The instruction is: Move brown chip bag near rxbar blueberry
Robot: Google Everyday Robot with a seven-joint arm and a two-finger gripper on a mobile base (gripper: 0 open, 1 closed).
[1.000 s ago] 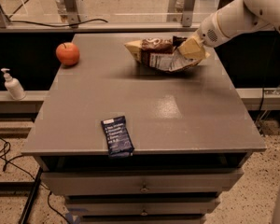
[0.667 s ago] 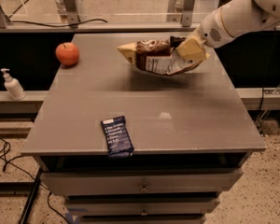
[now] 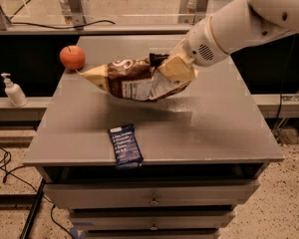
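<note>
Next, my gripper releases the brown chip bag on the table (image 3: 101,104) between the rxbar blueberry and the red apple, closer to the rxbar.
The brown chip bag (image 3: 132,78) is a wrinkly dark brown foil bag with white lettering and tan ends. It hangs in the air above the middle of the grey table (image 3: 214,128), sagging at its left end. My gripper (image 3: 172,66) is shut on the bag's right end, with the white arm reaching in from the upper right. The rxbar blueberry (image 3: 124,145), a flat navy wrapper with white text, lies near the table's front edge, below and slightly left of the bag.
A red apple (image 3: 72,57) sits at the table's back left corner. A white pump bottle (image 3: 12,90) stands on a lower ledge to the left. Drawers (image 3: 152,198) are under the tabletop. Cables lie on the floor at left.
My gripper has lifted the chip bag off the back of the table and carried it forward and left, toward the rxbar. The apple and bar have not moved.
</note>
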